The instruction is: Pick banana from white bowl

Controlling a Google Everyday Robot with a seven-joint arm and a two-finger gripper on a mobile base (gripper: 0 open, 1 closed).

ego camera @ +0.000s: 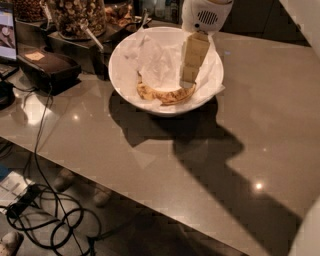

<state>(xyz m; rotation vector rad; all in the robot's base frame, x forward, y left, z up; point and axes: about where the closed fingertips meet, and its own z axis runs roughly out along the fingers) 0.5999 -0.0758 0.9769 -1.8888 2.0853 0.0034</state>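
Next, I close my gripper on the thick part of the banana (179,97), between the banana's middle and the end farther from its thin stem.
The white bowl (125,85) stands at the back middle of the grey counter, lined with crumpled white paper (157,62). The banana (165,95), yellow with brown spots, lies curved along the bowl's near inner side. My gripper (187,82) comes down from the white arm housing at the top and reaches into the bowl's right half. Its tan fingers (192,57) point down, with the tip just above the right end of the banana.
Glass jars of nuts (77,15) and a dark tray (47,67) stand at the back left. A screen (6,32) is at the far left edge. The counter's front edge (125,192) runs diagonally; cables (45,215) lie on the floor below.
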